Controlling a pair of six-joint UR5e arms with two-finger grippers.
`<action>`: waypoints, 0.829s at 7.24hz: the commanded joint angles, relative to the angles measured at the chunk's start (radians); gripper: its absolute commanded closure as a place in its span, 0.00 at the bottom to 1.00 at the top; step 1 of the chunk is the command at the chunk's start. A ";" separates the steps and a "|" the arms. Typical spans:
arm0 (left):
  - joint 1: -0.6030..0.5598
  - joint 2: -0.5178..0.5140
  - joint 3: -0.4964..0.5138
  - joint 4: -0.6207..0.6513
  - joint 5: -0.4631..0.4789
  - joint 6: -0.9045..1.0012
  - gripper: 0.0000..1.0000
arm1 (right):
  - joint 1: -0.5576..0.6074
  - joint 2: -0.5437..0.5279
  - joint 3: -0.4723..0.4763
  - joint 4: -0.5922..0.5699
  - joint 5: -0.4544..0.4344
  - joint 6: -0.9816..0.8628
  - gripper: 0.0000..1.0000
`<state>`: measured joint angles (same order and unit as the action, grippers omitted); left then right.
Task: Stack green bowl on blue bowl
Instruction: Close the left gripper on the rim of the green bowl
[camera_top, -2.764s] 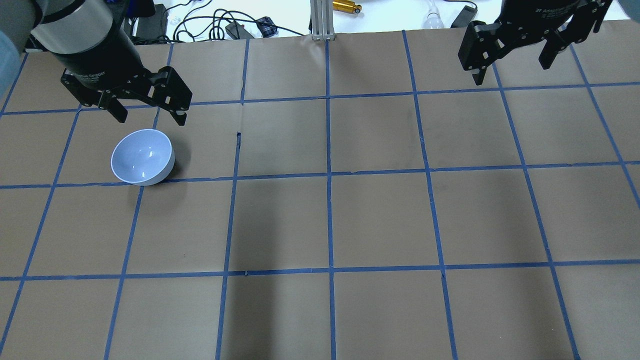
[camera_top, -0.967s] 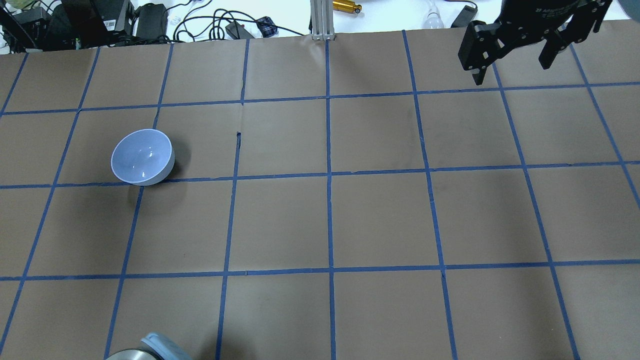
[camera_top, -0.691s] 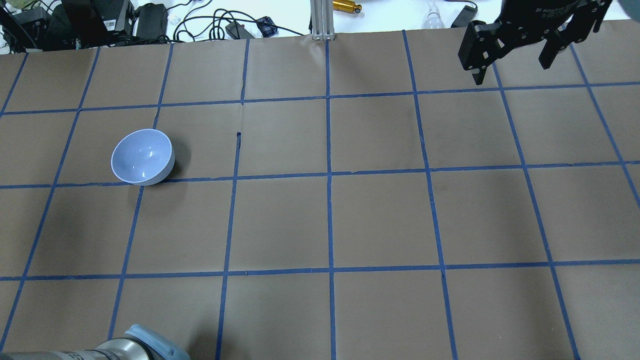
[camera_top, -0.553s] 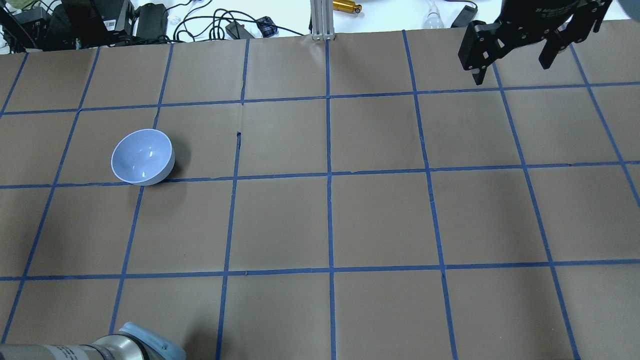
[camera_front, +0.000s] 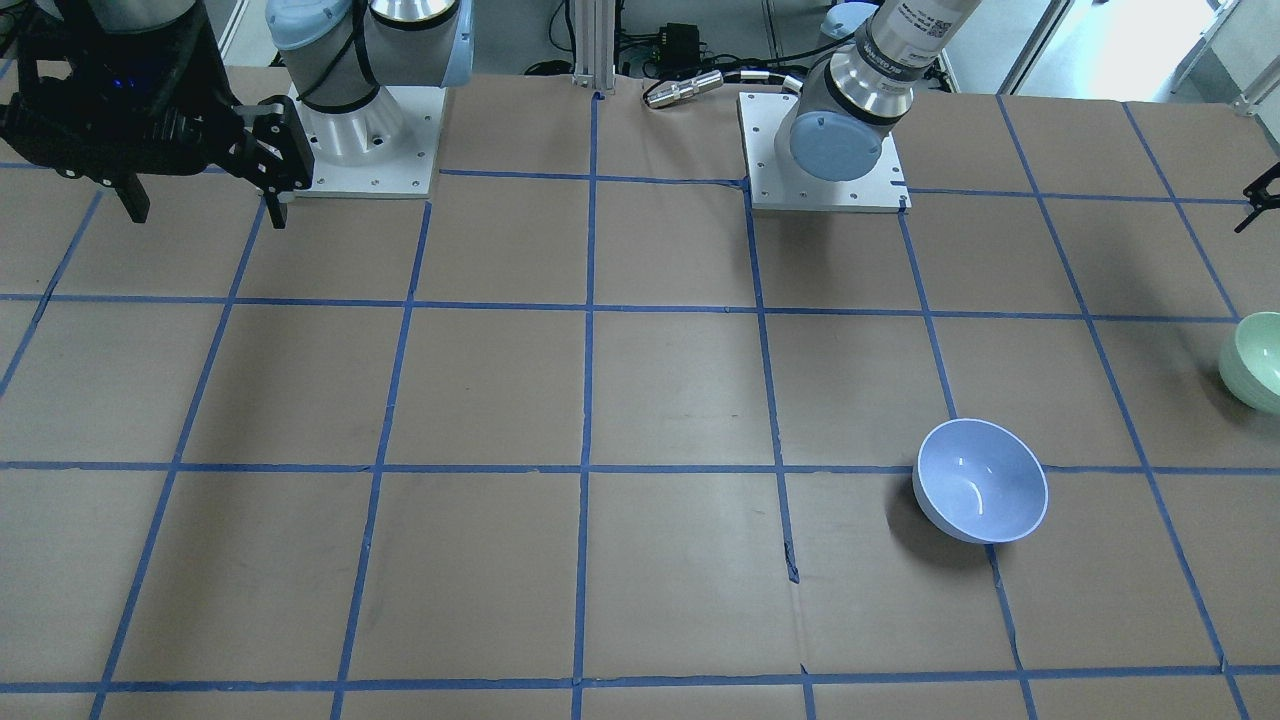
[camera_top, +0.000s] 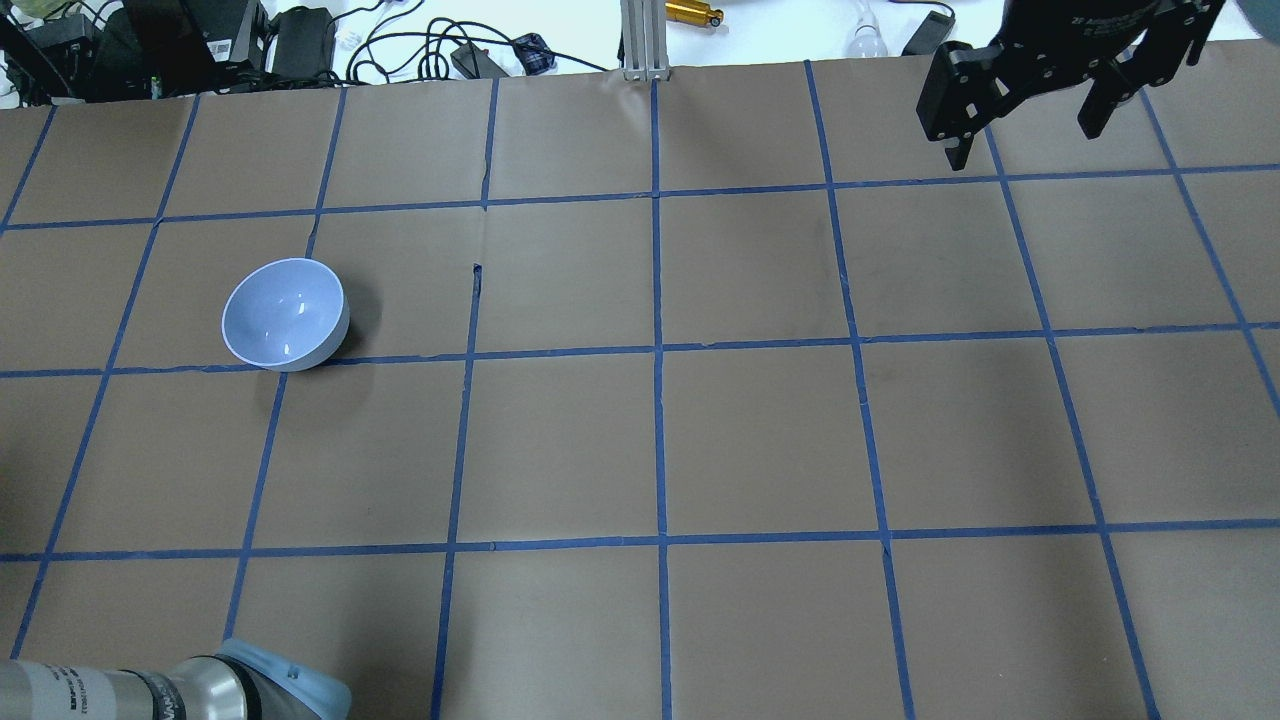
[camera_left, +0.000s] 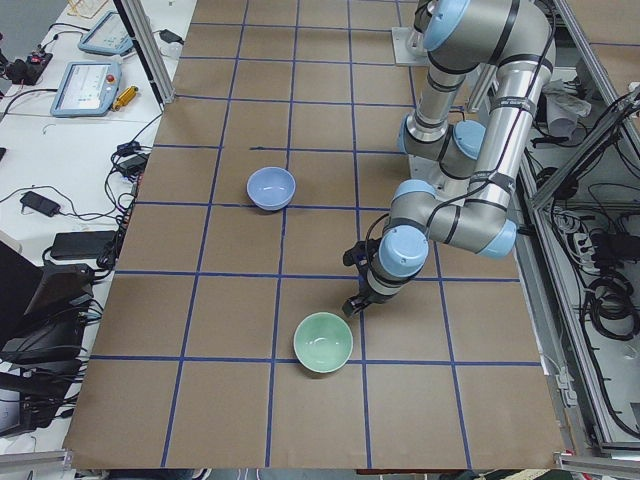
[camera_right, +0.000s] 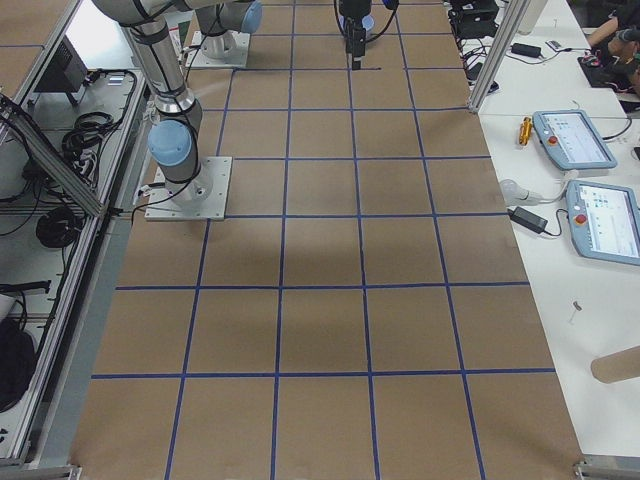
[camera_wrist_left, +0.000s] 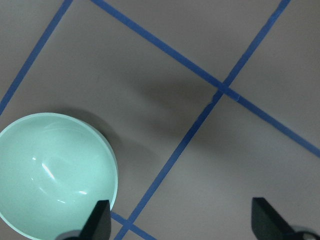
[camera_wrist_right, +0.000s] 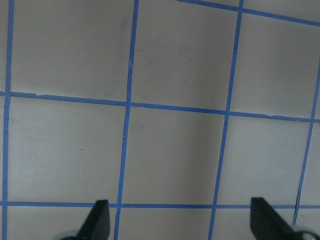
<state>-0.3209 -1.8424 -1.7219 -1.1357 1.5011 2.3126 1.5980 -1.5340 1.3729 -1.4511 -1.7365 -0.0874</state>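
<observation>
My left gripper should grab the green bowl next by its rim (camera_front: 1250, 319) (camera_wrist_left: 115, 194), next to the blue tape crossing, on the side toward the arm bases.
The green bowl (camera_left: 323, 342) stands upright near the table's left end, also at the front view's right edge (camera_front: 1255, 362). In the left wrist view the green bowl (camera_wrist_left: 55, 175) lies at the lower left, under one fingertip. My left gripper (camera_wrist_left: 182, 226) is open and empty, hovering just beside and above the green bowl (camera_left: 354, 283). The blue bowl (camera_top: 285, 314) stands upright and alone, about two grid squares away (camera_left: 271, 187). My right gripper (camera_top: 1025, 135) is open and empty, raised over the far right corner (camera_front: 205, 208).
The table is brown paper with a blue tape grid. The two arm bases (camera_front: 360, 150) (camera_front: 820, 170) stand on the robot's side. Cables and boxes (camera_top: 300, 40) and an aluminium post (camera_top: 640, 40) line the far edge. The left arm's elbow (camera_top: 150, 690) juts in at the overhead view's bottom left.
The left gripper has left the spot by the blue bowl and gone out of the overhead view; the arm's elbow now shows at the bottom left. The blue bowl and right gripper have not moved.
</observation>
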 joint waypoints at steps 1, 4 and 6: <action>0.008 -0.098 0.051 0.043 -0.002 0.060 0.00 | 0.000 0.000 0.000 0.000 0.000 0.000 0.00; -0.001 -0.187 0.071 0.091 0.011 0.045 0.00 | -0.001 0.000 0.000 0.000 0.000 0.000 0.00; -0.024 -0.205 0.071 0.094 0.066 0.010 0.00 | 0.000 0.000 0.000 0.000 0.000 0.000 0.00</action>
<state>-0.3315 -2.0354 -1.6521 -1.0450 1.5335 2.3316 1.5974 -1.5340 1.3729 -1.4512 -1.7364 -0.0874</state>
